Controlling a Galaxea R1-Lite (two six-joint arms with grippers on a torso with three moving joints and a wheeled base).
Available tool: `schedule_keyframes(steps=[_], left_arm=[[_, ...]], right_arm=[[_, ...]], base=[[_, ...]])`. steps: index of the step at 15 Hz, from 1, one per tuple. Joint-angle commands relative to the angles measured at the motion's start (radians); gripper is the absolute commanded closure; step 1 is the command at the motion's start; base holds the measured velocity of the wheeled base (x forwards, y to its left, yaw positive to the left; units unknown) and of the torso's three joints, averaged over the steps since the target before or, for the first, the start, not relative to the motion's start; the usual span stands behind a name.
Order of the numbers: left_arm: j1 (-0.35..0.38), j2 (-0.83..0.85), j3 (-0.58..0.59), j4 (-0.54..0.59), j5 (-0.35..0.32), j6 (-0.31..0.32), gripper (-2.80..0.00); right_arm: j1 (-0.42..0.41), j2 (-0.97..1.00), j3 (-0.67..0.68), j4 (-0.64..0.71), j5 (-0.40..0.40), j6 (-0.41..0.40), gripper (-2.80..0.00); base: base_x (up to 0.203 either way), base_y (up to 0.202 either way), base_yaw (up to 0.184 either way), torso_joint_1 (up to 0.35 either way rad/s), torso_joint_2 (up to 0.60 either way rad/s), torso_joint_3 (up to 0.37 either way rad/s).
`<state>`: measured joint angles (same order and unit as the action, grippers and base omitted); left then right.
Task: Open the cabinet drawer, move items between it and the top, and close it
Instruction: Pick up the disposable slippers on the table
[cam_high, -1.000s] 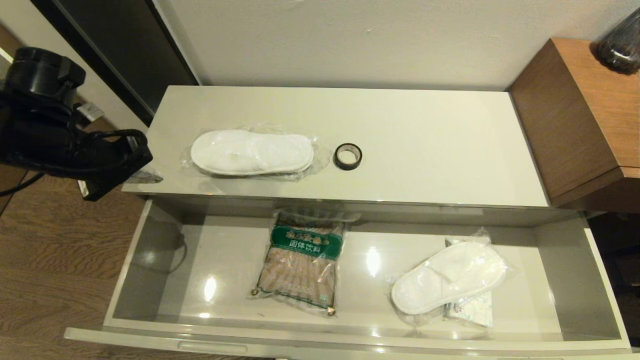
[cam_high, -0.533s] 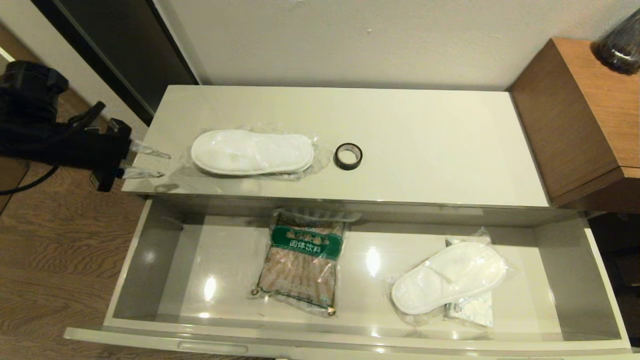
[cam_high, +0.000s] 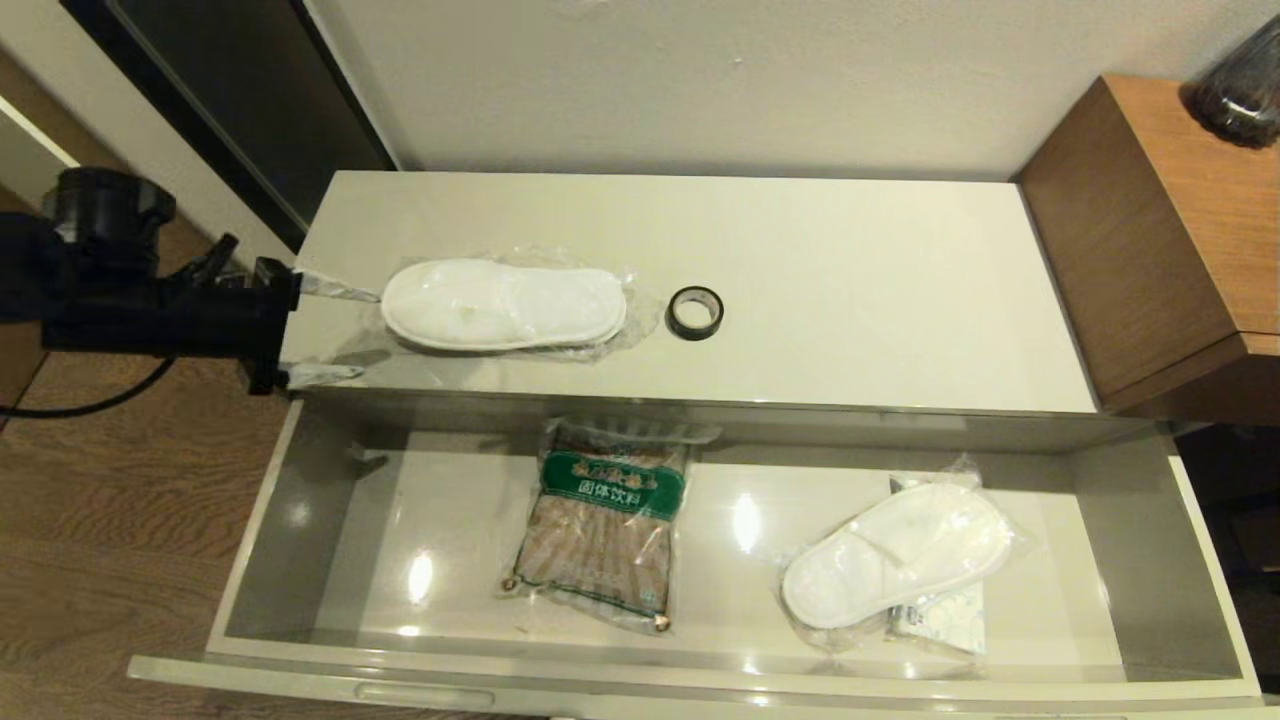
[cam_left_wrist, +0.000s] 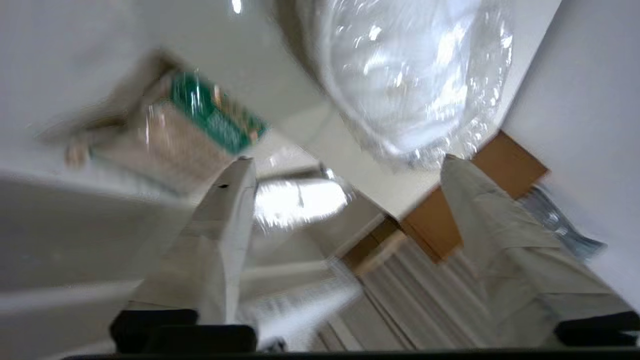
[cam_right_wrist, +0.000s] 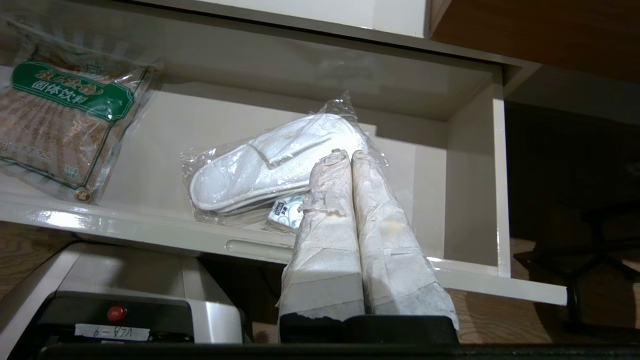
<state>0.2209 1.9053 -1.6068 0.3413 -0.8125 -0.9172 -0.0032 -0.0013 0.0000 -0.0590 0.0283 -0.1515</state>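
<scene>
The robot's left gripper should next close on the white slipper pair's end (cam_high: 397, 302) farthest from the black tape roll on the cream top.
One white slipper pair in a clear bag (cam_high: 505, 305) lies on the left part of the glossy cream top (cam_high: 850, 290), with the small black tape roll (cam_high: 696, 312) to its right. My left gripper (cam_high: 330, 332) is open at the top's left end, its far finger close to the bag's heel end; the bag (cam_left_wrist: 410, 75) lies just ahead of my left gripper (cam_left_wrist: 347, 159). In the open drawer (cam_high: 690, 665) a second slipper pair (cam_high: 895, 555) rests on the flat white packet (cam_high: 945, 620). My right gripper (cam_right_wrist: 350, 155) is shut and empty, low before the drawer's right part.
A brown bag with a green label (cam_high: 605, 520) lies mid-drawer. A brown wooden unit (cam_high: 1160, 240) stands right of the cabinet with a dark glass object (cam_high: 1240, 95) on it. The wall runs behind; wood floor (cam_high: 110, 520) lies to the left.
My left gripper has swung right towards the cabinet, and its open fingers now reach over the top's left end beside the slipper bag. Nothing else has moved.
</scene>
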Motion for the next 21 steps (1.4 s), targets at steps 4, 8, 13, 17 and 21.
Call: schedule_keyframes(steps=[4,8,13,17,21], left_arm=[[-0.044,-0.015,0.148,-0.259,0.062,-0.011,-2.8],[-0.074,-0.006,0.244,-0.475,0.121,-0.024,-2.8],[-0.097,0.025,0.267,-0.596,0.159,-0.045,-2.8],[-0.103,0.037,0.224,-0.598,0.159,-0.045,-2.8],[-0.11,0.051,0.185,-0.596,0.159,-0.046,-2.8]], right_arm=[[0.0,0.001,0.0,-0.001,0.001,0.0,0.0],[0.0,0.001,0.0,-0.001,0.001,-0.002,0.0],[0.0,0.001,0.0,-0.001,0.001,0.0,0.0],[0.0,0.001,0.0,-0.001,0.001,-0.001,0.0],[0.0,0.001,0.0,-0.001,0.001,0.0,0.0]], base=[[0.0,0.0,0.0,0.0,0.0,0.0],[0.0,0.0,0.0,0.0,0.0,0.0],[0.0,0.0,0.0,0.0,0.0,0.0],[0.0,0.0,0.0,0.0,0.0,0.0],[0.0,0.0,0.0,0.0,0.0,0.0]])
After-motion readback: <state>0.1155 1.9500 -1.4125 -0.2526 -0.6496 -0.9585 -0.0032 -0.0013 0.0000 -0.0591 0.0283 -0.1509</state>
